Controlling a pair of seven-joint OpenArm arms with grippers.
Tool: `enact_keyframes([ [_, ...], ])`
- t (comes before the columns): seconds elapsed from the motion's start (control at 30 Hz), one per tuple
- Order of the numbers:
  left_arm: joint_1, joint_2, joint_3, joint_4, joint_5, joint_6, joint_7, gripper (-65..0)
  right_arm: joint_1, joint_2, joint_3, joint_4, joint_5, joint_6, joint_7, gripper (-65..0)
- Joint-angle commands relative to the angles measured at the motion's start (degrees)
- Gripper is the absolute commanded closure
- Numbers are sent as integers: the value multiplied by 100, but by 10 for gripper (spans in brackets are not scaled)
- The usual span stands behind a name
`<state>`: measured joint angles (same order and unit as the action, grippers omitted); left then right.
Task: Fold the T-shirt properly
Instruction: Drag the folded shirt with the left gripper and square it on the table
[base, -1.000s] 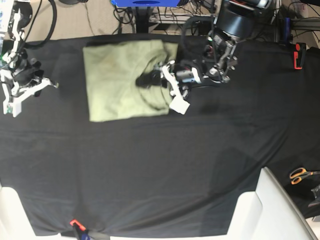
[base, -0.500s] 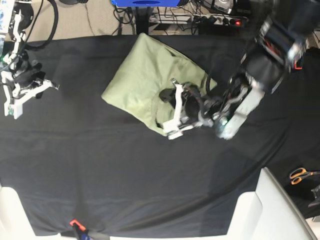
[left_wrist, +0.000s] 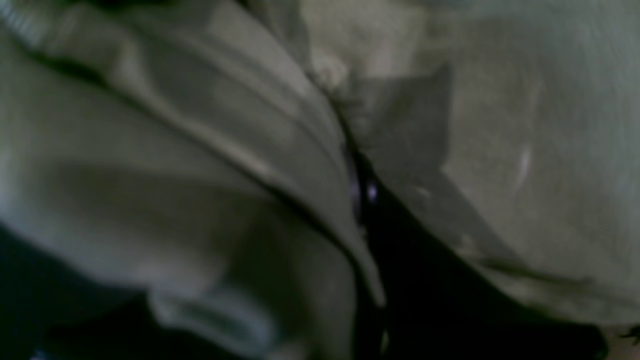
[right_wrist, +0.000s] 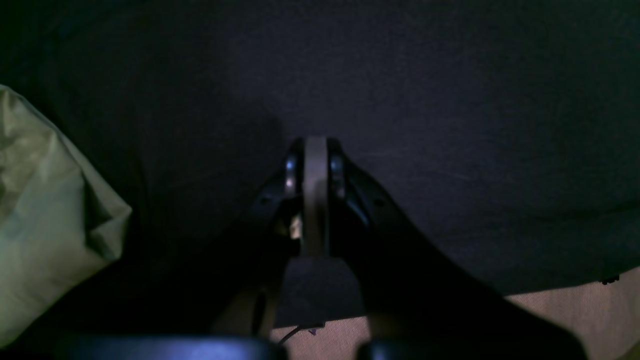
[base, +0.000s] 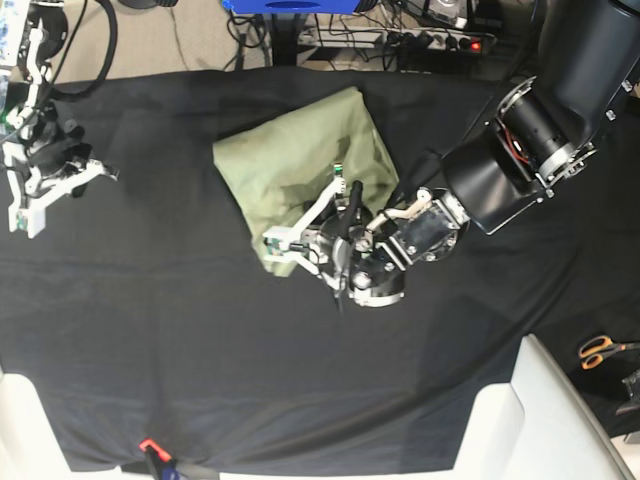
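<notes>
Next, I release the T-shirt with my left gripper on the middle back of the black cloth (base: 272, 191), slightly nearer my right gripper.
The pale sage-green T-shirt (base: 300, 160) lies folded into a compact shape at the middle back of the black cloth. My left gripper (base: 302, 240) sits over its near corner and is shut on the fabric there. The left wrist view is blurred and filled with folds of the T-shirt (left_wrist: 150, 150), with a dark finger (left_wrist: 367, 215) pinched among them. At the far left edge of the table, apart from the shirt, my right gripper (base: 50, 170) rests. In the right wrist view its fingers (right_wrist: 315, 155) are pressed together with nothing between them, and a corner of the T-shirt (right_wrist: 45, 225) shows at the left.
A black table cloth (base: 200, 350) covers the table. Orange-handled scissors (base: 600, 350) lie at the right edge. A red clamp (base: 150, 445) grips the front edge. White panels (base: 510, 420) stand at the front corners. Cables and a power strip (base: 440, 42) run behind the table.
The left arm has swung forward and leftward, dragging and turning the T-shirt with it; the shirt lies more compact now. The right arm has not moved.
</notes>
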<state>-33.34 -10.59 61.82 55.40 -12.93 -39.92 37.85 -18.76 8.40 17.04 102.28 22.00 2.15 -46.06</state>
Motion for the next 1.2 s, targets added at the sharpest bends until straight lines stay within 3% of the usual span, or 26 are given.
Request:
enact_keyframes([
  [0.0, -90, 167, 2, -14, 119, 181, -228, 0, 35, 52, 24, 97, 2, -9, 110, -2],
  [0.33, -116, 817, 46, -234, 146, 181, -422, 0, 43, 52, 50, 71, 2, -9, 110, -2],
  [0.5, -116, 1081, 20, -709, 612, 181, -466, 0, 43, 52, 59, 71, -24, -9, 110, -2],
  [1.17, -204, 1063, 11, -779, 717, 199, -624, 0, 52, 61, 59, 62, -24, -9, 110, -2],
])
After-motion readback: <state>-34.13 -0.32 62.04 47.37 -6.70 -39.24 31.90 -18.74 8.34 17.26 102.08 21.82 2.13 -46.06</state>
